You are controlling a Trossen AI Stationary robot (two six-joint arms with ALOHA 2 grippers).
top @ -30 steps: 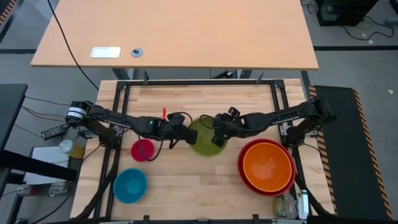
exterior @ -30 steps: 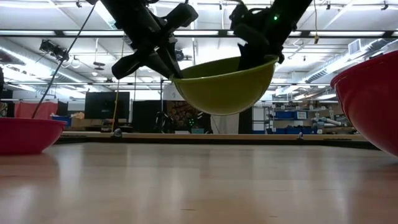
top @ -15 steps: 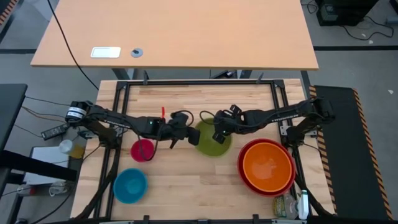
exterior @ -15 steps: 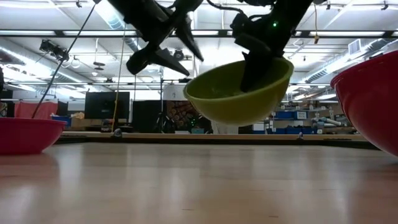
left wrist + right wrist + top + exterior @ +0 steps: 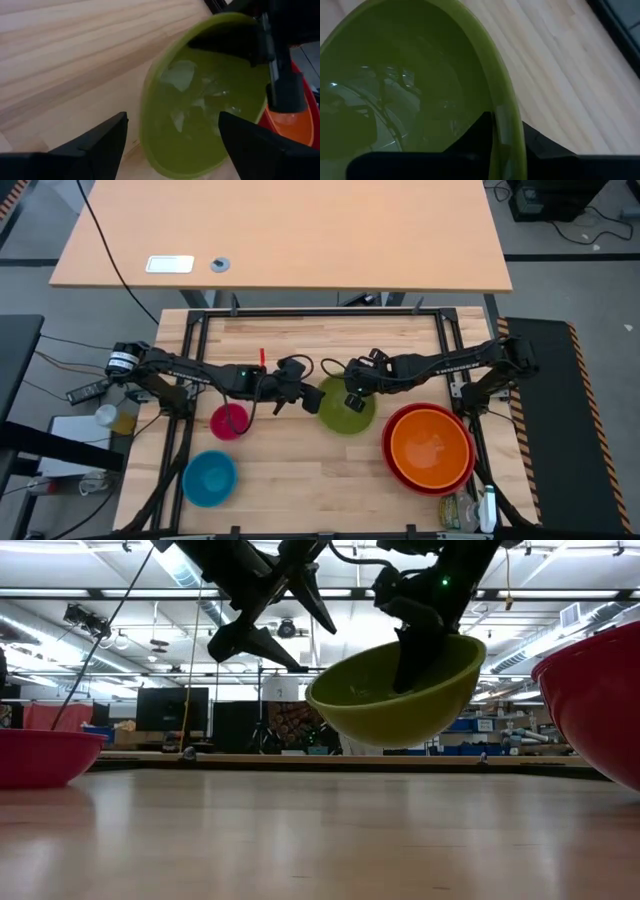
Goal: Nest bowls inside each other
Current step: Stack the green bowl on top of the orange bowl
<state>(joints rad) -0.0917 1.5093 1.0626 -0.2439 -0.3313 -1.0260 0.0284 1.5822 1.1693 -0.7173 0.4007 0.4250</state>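
Observation:
The lime green bowl will go down inside the orange bowl [image 5: 432, 455], which is within the red bowl, as I set it there with my right gripper. The green bowl still hangs above the table's middle.
The lime green bowl [image 5: 343, 410] hangs tilted above the table's middle, with my right gripper [image 5: 507, 147] shut on its rim. My left gripper [image 5: 300, 387] stands open just left of the bowl [image 5: 200, 115], its fingers apart from the rim. The orange bowl [image 5: 430, 445] sits nested in the red bowl [image 5: 392, 465] at the near right. The magenta-pink bowl [image 5: 228, 421] stands on the table at the left. The blue bowl [image 5: 209, 478] stands nearer the front edge. My right gripper pinches the green bowl's rim [image 5: 504, 117] on its far right side. One finger [image 5: 470, 137] is inside the bowl and one [image 5: 542, 145] is outside. The fingers come slanting down from the right. The bowl [image 5: 395, 700] is lifted clear of the table, its left side hanging lower.
A black metal frame [image 5: 300, 312] borders the wooden table. Small bottles and clutter [image 5: 465, 510] lie at the near right corner. A second desk [image 5: 280, 230] stands beyond the far edge. Bare wood lies between the blue bowl and the red bowl.
My left gripper has opened and let go of the green bowl's left rim. The bowl, already tilted a little before, now tilts more with its left side sunk, and it has drifted a little toward the table's right edge with my right gripper.

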